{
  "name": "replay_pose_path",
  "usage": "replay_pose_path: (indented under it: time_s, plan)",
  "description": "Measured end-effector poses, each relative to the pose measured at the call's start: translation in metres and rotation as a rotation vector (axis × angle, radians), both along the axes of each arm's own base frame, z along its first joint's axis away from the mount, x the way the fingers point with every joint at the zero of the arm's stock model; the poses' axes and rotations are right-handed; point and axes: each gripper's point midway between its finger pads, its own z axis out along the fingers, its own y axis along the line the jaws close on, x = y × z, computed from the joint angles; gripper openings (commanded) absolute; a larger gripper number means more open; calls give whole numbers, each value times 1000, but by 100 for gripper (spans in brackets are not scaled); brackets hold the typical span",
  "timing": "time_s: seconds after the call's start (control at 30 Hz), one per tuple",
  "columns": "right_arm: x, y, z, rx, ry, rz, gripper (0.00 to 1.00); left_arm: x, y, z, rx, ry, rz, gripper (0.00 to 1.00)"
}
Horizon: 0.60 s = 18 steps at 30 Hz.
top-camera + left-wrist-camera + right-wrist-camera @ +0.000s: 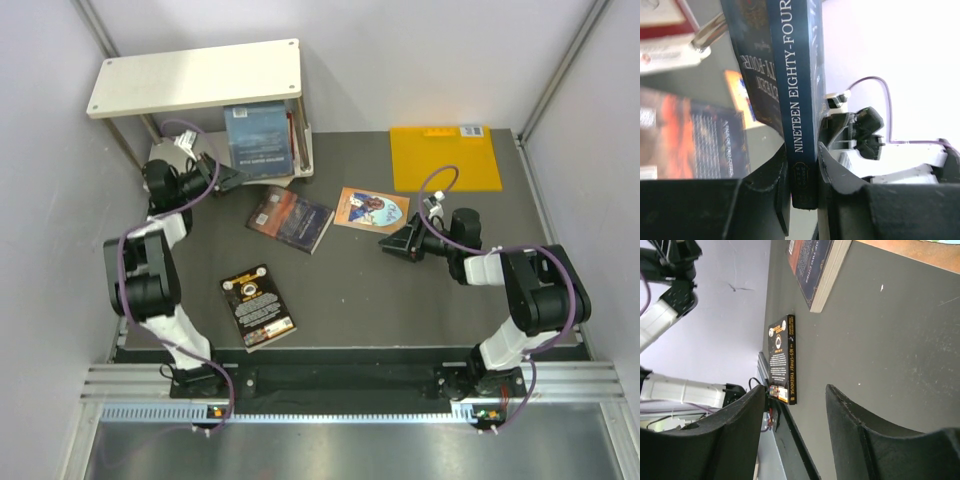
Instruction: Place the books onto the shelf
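The dark blue book, now held up at the front of the shelf, will be let go by my left gripper on the shelf's lower level, leaning (273,140) against the red-and-white book.
The shelf (195,75) stands at the back left. A dark blue book (258,140) is in the air on its way into the shelf's lower tier, and my left gripper (228,175) is shut on it. In the left wrist view the fingers clamp the blue spine (802,100) near its bottom end, gripper (804,170). A red-and-white book (295,140) stands just right of it. A dark reddish book (291,218), an orange-brown book (371,210) and a black-and-gold book (258,305) lie flat on the mat. My right gripper (392,243) is open and empty just below the orange-brown book, gripper (795,405).
A plain orange-yellow sheet (444,158) lies flat at the back right. A thin metal shelf leg (710,37) stands close to the held book. White walls close in the left, back and right sides. The black-and-gold book (781,357) lies near the mat's front edge.
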Motion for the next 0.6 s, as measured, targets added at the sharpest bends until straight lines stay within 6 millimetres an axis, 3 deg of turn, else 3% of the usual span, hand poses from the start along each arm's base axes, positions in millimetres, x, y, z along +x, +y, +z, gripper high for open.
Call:
replay_pose_path:
  time_s: [0.13, 0.27, 0.4, 0.6]
  plan:
    - [0, 0, 0, 0, 0, 2, 52, 29, 3, 1, -136, 59, -72, 0]
    - [-2, 0, -3, -9, 6, 6, 52, 69, 13, -25, -271, 243, -85, 0]
    - [-4, -1, -8, -22, 16, 10, 53, 86, 20, -45, -337, 363, -93, 0]
    - [-7, -2, -14, -40, 36, 15, 53, 98, 23, -25, -344, 339, -130, 0]
